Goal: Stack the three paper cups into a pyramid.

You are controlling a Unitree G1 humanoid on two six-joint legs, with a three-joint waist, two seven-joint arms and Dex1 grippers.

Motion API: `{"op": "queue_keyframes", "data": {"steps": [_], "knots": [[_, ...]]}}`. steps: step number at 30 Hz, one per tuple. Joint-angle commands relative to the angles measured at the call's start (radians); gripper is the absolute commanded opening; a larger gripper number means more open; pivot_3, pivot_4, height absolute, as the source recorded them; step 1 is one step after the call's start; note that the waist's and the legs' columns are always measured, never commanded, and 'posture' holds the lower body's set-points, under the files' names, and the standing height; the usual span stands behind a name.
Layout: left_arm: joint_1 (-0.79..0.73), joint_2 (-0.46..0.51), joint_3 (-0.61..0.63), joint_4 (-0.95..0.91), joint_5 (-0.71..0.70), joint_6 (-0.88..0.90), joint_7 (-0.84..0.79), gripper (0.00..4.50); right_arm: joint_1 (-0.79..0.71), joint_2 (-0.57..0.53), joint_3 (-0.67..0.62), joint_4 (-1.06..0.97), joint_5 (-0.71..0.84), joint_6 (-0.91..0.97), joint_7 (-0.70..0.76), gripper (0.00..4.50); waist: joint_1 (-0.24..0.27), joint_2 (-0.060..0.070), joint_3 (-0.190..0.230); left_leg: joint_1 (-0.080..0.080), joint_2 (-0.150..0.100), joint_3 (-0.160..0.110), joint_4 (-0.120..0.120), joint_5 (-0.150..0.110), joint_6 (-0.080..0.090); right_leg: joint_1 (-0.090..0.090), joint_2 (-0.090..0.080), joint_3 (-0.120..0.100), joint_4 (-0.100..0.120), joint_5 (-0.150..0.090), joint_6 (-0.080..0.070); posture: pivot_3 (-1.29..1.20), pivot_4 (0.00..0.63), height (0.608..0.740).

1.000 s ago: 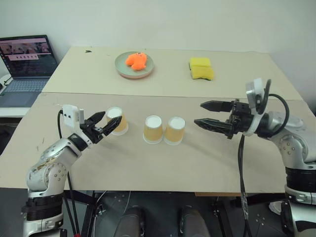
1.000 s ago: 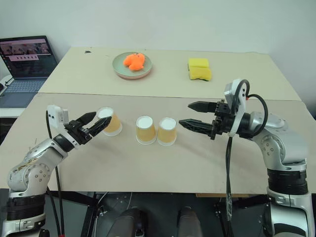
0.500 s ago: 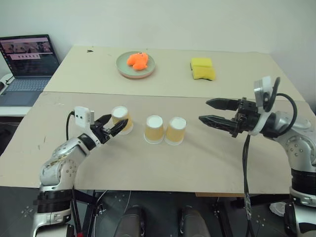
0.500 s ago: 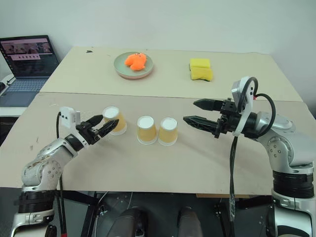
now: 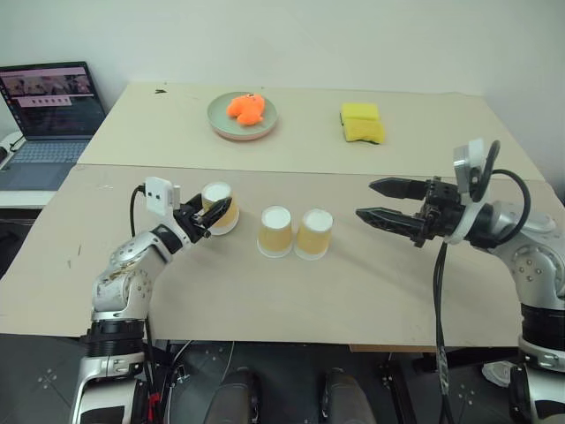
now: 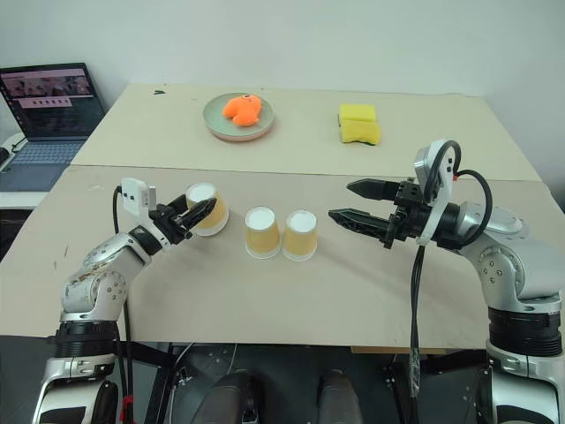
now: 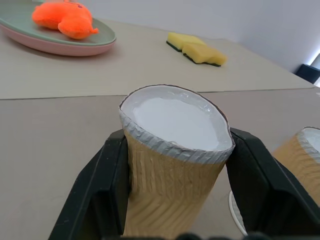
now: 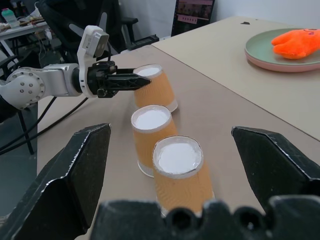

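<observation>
My left gripper is holding its paper cup. It will release the cup on top of the touching cups, straddling the gap [image 5: 297,218] between their tops.
Three tan-orange paper cups are upside down in a row, two of them on the near table. My left gripper [image 5: 212,215] is shut on the leftmost cup [image 5: 217,207]. In the left wrist view its black fingers [image 7: 100,192] press both sides of that cup [image 7: 172,150], whose top rim looks slightly squeezed. It is just being lifted off the table. The middle cup [image 5: 274,231] and the right cup [image 5: 313,233] stand side by side, touching. My right gripper [image 5: 365,199] hovers open to the right of them, pointing at them, with nothing between its fingers.
On the far table are a green plate [image 5: 222,127] with an orange plush toy [image 5: 244,108] and yellow sponges [image 5: 361,123]. A laptop [image 5: 48,110] sits far left. A seam [image 5: 353,170] divides the two table boards.
My left gripper has moved forward around the leftmost cup and closed on it. The right gripper has stayed where it was, open.
</observation>
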Motion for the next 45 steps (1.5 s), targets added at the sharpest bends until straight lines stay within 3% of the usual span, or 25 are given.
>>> {"op": "queue_keyframes", "data": {"steps": [1,5,10,19,32,45], "knots": [[-0.02,0.009,0.01,-0.021,0.01,-0.015,-0.004,2.4,-0.007,-0.014,-0.029,-0.023,0.009,-0.029,-0.002,4.5,0.0,0.0,0.0,0.0,0.0,0.0,0.0,0.0,0.0,0.0,0.0,0.0,0.0,0.0,0.0,0.0,0.15,0.673],[-0.068,0.013,0.011,-0.063,-0.018,0.012,-0.022,2.4,-0.01,-0.017,-0.022,-0.021,0.002,-0.033,0.001,4.5,0.001,0.0,0.0,0.0,0.0,0.0,0.0,0.0,0.0,0.0,0.0,0.0,0.0,0.0,0.0,0.0,0.15,0.673],[-0.209,0.039,-0.05,-0.178,-0.151,0.158,-0.162,2.4,0.016,-0.04,-0.029,-0.051,0.037,0.0,0.035,4.5,0.006,-0.001,0.001,-0.002,0.0,-0.001,0.001,0.0,0.0,0.0,0.0,-0.001,0.0,0.0,0.0,0.0,0.15,0.673],[-0.386,0.086,-0.108,-0.148,-0.312,0.342,-0.398,2.4,0.229,-0.13,-0.028,-0.204,0.051,-0.001,0.095,4.5,-0.003,-0.001,0.001,-0.001,0.0,0.0,0.001,0.0,0.0,0.001,0.0,0.0,-0.001,0.0,0.001,0.0,0.15,0.673],[-0.457,0.056,-0.225,0.074,-0.156,0.254,-0.542,2.4,0.33,-0.103,-0.069,-0.269,0.079,-0.01,0.005,4.5,0.003,-0.001,0.001,0.0,-0.001,0.0,0.001,0.0,0.0,0.002,0.001,0.0,-0.004,0.0,0.001,0.0,0.15,0.673],[-0.439,0.039,-0.229,0.117,-0.09,0.222,-0.571,2.4,0.318,-0.094,-0.052,-0.258,0.077,-0.02,-0.034,4.5,0.003,-0.001,0.001,0.0,0.0,0.0,0.001,-0.001,0.002,0.002,0.001,0.0,-0.003,0.0,0.001,0.0,0.15,0.673]]}}
